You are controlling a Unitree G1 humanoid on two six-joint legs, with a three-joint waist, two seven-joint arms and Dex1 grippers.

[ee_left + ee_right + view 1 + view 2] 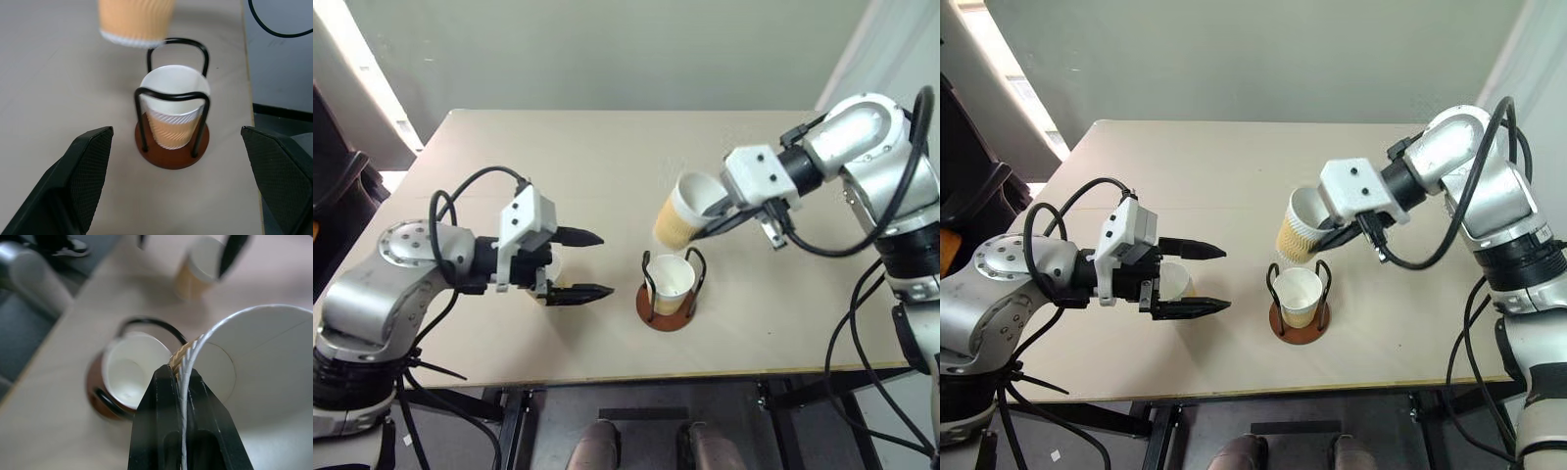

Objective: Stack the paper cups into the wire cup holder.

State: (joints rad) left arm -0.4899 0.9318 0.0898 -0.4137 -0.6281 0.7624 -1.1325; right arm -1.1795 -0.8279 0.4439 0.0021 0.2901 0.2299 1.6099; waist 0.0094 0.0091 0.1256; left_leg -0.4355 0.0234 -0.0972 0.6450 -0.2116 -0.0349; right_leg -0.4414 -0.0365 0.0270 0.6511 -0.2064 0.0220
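Observation:
Next, I let go of my right gripper's paper cup inside the paper cup [670, 276] [136, 369] that sits between the holder's black loops.
The wire cup holder [668, 311] stands near the table's front edge, and one paper cup [672, 278] sits upright between its black loops. My right gripper [707, 229] is shut on the rim of a second paper cup [680, 215]. That cup hangs tilted in the air, just above and behind the holder. My left gripper [605, 264] is open to the left of the holder, pointing toward it with nothing between its fingers [90, 164]. A third paper cup [1173, 281] stands on the table behind the left gripper, partly hidden by it.
The tan table [607, 166] runs back to a grey wall. Black cables loop from both arms, and the right arm's cable hangs over the table's right side [822, 250]. A dark object [337, 186] sits off the table's left edge.

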